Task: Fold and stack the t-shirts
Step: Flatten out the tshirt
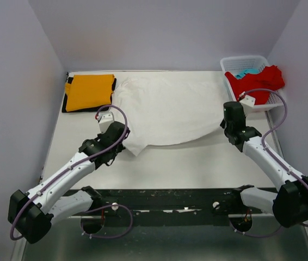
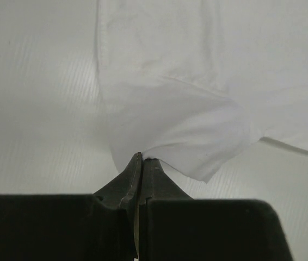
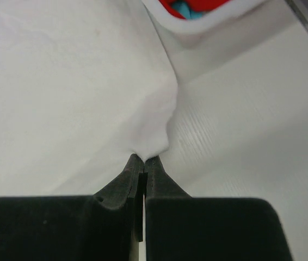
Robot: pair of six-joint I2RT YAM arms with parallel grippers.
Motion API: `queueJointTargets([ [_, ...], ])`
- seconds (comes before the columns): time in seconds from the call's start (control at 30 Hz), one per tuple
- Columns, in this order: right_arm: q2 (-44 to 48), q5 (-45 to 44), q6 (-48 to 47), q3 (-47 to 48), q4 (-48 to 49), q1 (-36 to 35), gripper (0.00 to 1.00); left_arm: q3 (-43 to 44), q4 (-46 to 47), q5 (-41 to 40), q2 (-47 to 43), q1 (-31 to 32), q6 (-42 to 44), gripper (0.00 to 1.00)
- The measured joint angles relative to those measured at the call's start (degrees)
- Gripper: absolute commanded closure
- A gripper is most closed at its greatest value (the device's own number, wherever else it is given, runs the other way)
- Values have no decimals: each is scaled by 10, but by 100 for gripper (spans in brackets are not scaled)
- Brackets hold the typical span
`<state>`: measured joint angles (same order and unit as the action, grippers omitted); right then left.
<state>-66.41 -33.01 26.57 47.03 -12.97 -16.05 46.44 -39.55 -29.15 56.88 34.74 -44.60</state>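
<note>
My right gripper is going to let go of the white t-shirt's edge on the table [image 1: 210, 103] next to the near corner of the white basket.
A large white t-shirt [image 1: 167, 109] lies spread over the middle of the table. My left gripper [image 1: 122, 130] is shut on its left edge; the left wrist view shows the pinched cloth [image 2: 165, 125] rising from the closed gripper [image 2: 141, 157]. My right gripper [image 1: 229, 120] is shut on the shirt's right edge, seen in the right wrist view as a peak of cloth [image 3: 151, 138] at the closed gripper [image 3: 144, 159]. A folded orange t-shirt [image 1: 90, 92] lies on a black one [image 1: 66, 103] at the back left. A red t-shirt [image 1: 254, 80] and a light blue one [image 1: 245, 72] sit in the basket.
A white plastic lattice basket [image 1: 235, 61] stands at the back right, just beyond my right gripper; its rim shows in the right wrist view [image 3: 197, 27]. Grey walls close in the table on three sides. A dark bar [image 1: 170, 196] runs along the near edge.
</note>
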Motion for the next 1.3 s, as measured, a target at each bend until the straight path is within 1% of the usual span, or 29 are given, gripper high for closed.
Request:
queueJointTargets([
  [0.1, -8, -7, 39, -20, -37, 0, 99, -44, -8, 4, -11, 29, -45, 100],
  [0.33, -8, -8, 96, -77, -77, 0, 99, -167, 3, 58, -23, 52, -113, 100],
  [0.5, -11, -7, 113, -81, -82, 0, 99, -169, 0, 63, -20, 56, -128, 100],
  [0.7, -10, -6, 115, -80, -83, 0, 99, -143, -14, 62, -24, 59, -128, 100],
  [0.8, 3, -5, 109, -66, -98, 0, 100, -97, -50, 43, -55, 61, -127, 100],
  [0.87, 24, -5, 99, -37, -111, 0, 99, -53, -70, 22, -85, 62, -125, 100],
  [0.97, 64, -5, 77, 38, -113, 0, 99, 46, -80, -16, -144, 63, -103, 100],
  [1.07, 100, -5, 52, 123, -109, 0, 99, 132, -70, -44, -188, 64, -72, 100],
  [1.2, 137, 5, 21, 226, -106, 0, 99, 225, -42, -43, -229, 64, 1, 100],
  [1.3, 156, 24, 7, 290, -105, 0, 99, 324, -17, -17, -231, 65, 79, 100],
])
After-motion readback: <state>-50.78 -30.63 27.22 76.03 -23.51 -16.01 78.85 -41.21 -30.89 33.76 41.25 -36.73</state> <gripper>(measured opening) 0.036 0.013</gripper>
